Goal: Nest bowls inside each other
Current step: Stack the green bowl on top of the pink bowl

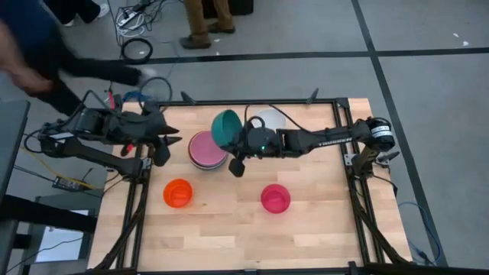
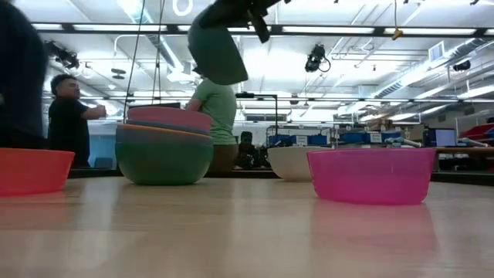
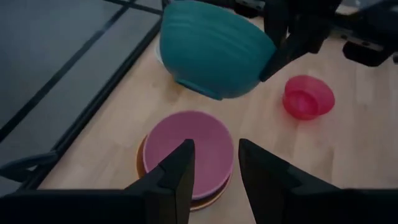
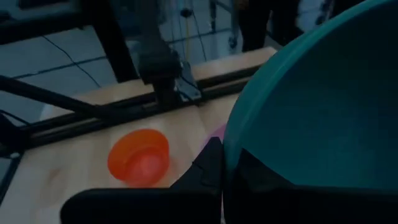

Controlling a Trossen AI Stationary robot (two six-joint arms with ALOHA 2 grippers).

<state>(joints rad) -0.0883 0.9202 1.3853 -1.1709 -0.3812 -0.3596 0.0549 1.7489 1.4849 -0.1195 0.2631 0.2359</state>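
Observation:
My right gripper needs to release the teal bowl inside the pink bowl on top of the stack [image 1: 207, 148]. The teal bowl is tilted above the table now.
A teal bowl [image 1: 225, 127] hangs tilted above the table, with my right gripper [image 1: 238, 155] shut on it. Just below and beside it stands a stack of nested bowls, a pink one on top [image 1: 206, 149], a sage green one at the bottom [image 2: 164, 161]. A white bowl [image 1: 270, 118] rests behind the teal one. A small orange bowl [image 1: 178, 192] and a small magenta bowl [image 1: 275, 198] sit upright nearer the front. My left gripper [image 3: 214, 171] hovers open at the stack's left side, holding nothing. My right gripper pinches the teal bowl's rim [image 4: 231, 146], one finger [image 4: 208, 168] outside the wall and one inside. It comes from the table's right, slanting a little downward. The bowl is lifted clear and tipped on its side above the stack, its base [image 3: 196, 87] toward the left arm.
Black frame rails [image 1: 137, 191] run along the table's left and right edges. A person's arm [image 1: 84, 69] reaches in beyond the far left corner, and others stand behind the table. Bare wood lies across the front.

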